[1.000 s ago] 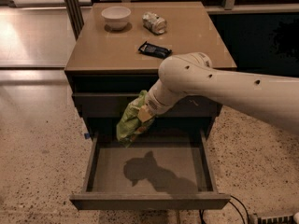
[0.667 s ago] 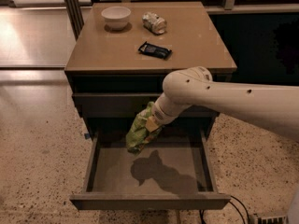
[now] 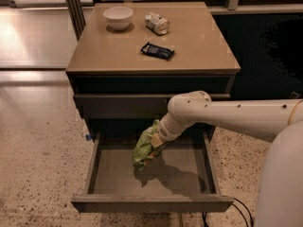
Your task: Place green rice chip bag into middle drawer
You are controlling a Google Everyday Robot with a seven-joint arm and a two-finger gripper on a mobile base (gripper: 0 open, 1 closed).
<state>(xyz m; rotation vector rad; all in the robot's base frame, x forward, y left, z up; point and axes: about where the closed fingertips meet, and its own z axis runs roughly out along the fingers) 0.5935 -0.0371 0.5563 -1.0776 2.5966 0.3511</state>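
Observation:
My gripper will let go of the green rice chip bag on the middle drawer's bottom, near the side [image 3: 131, 161] opposite my arm.
The green rice chip bag [image 3: 146, 146] is crumpled and bright green with paler patches. It hangs from my gripper [image 3: 157, 140], which is shut on its upper right part. The bag's lower end is down inside the open middle drawer [image 3: 118, 176], just above or touching the tray's bare floor, over the middle of the tray. My white arm reaches in from the right. The drawer is pulled far out toward the camera, with its plain front [image 3: 151, 205] at the bottom.
On the cabinet top [image 3: 199, 46] stand a white bowl [image 3: 118, 17], a crumpled pale can [image 3: 157, 23] and a small black wrapped bar [image 3: 158, 51]. A closed upper drawer front [image 3: 118, 106] is above the open one. Speckled floor lies to the left. Cables lie on the floor at the lower right.
My gripper has moved down and toward the drawer's middle with the bag, lowering it from above the drawer rim into the tray.

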